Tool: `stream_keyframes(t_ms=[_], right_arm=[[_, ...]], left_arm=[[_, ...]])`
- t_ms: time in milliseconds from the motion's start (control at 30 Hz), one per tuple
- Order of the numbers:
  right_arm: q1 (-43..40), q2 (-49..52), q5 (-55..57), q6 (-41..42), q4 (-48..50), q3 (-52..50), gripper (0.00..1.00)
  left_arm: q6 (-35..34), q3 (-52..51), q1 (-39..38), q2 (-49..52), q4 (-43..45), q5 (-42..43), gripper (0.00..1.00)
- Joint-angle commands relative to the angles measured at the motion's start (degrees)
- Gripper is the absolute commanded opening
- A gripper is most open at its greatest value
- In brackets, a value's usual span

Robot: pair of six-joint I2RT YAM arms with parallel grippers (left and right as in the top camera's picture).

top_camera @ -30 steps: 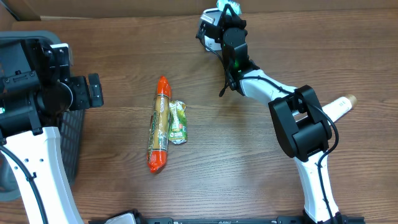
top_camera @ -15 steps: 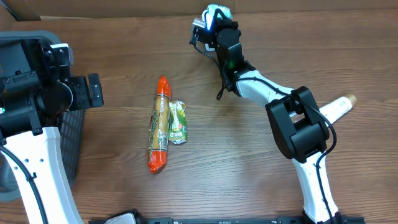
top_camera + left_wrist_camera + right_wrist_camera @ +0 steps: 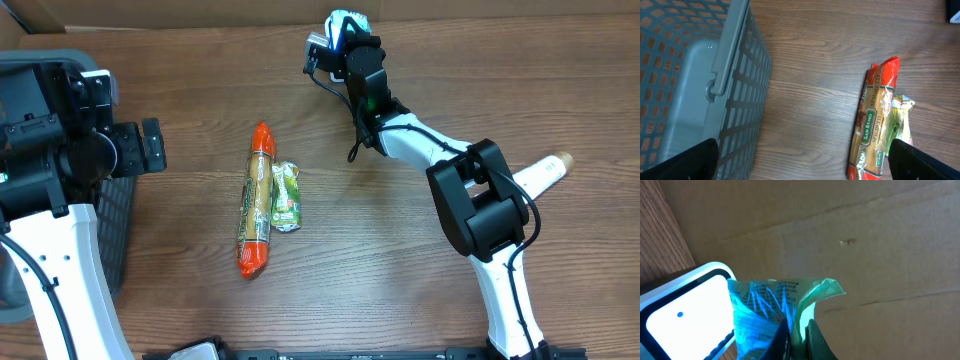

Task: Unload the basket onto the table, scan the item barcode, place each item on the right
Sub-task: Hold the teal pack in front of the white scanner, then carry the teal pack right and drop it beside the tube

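The thin green-and-white packet, now at the table's far edge, will be let go by my right gripper on the table point(image 3: 493, 150) just behind the white tube.
My right gripper point(image 3: 341, 38) is at the far edge of the table, shut on a thin green-and-white packet point(image 3: 349, 20). In the right wrist view the packet point(image 3: 760, 307) stands pinched between the two fingers of the gripper point(image 3: 799, 330). It glows blue and sits just right of the scanner's lit white face point(image 3: 682, 315). Seen from overhead, the scanner point(image 3: 319, 44) is mostly hidden by the wrist. My left gripper point(image 3: 150, 146) hangs open at the left, beside the basket, with nothing between its fingers point(image 3: 682, 160).
A long red spaghetti pack point(image 3: 256, 200) and a small green packet point(image 3: 286, 197) lie side by side mid-table. A grey mesh basket point(image 3: 732, 75) stands at the left. A white tube with a tan cap point(image 3: 540, 172) lies at the right. A cardboard wall point(image 3: 850, 235) backs the table.
The right gripper carried the packet a little to the left, up against the scanner, and has held still since half a second ago. The left arm has not moved.
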Motion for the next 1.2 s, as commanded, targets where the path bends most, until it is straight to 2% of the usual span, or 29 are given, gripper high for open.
stream_keyframes(t_ms=[0, 200, 367, 500, 600, 767, 900, 1000, 1167], right_arm=[[0.9, -0.7, 0.4, 0.2, 0.8, 1.7, 0.04], [1.8, -4.4, 2.7, 1.3, -2.1, 1.7, 0.04], [2.9, -11.8, 4.9, 11.8, -12.7, 1.7, 0.04], [4.3, -20.5, 4.6, 23.4, -26.5, 1.7, 0.04], [5.2, -28.2, 3.2, 35.6, -40.2, 1.7, 0.04], [4.4, -39.4, -10.4, 52.6, -67.3, 1.7, 0.04], [-0.6, -43.2, -18.2, 65.6, -85.6, 1.7, 0.04], [-7.8, -42.5, -21.4, 70.3, -95.2, 0.8, 0.04], [-19.6, -40.3, -23.7, 70.3, -94.9, -4.7, 0.04]], left_arm=[[0.9, 0.4, -0.1, 0.0, 0.2, -0.3, 1.0], [0.9, 0.4, -0.1, 0.0, 0.2, -0.3, 0.99], [0.9, 0.4, -0.1, 0.0, 0.2, -0.3, 0.99], [0.9, 0.4, -0.1, 0.0, 0.2, -0.3, 1.0], [0.9, 0.4, -0.1, 0.0, 0.2, -0.3, 1.0], [0.9, 0.4, -0.1, 0.0, 0.2, -0.3, 1.0], [0.9, 0.4, -0.1, 0.0, 0.2, -0.3, 0.99], [0.9, 0.4, -0.1, 0.0, 0.2, -0.3, 1.0], [0.9, 0.4, -0.1, 0.0, 0.2, -0.3, 1.0]])
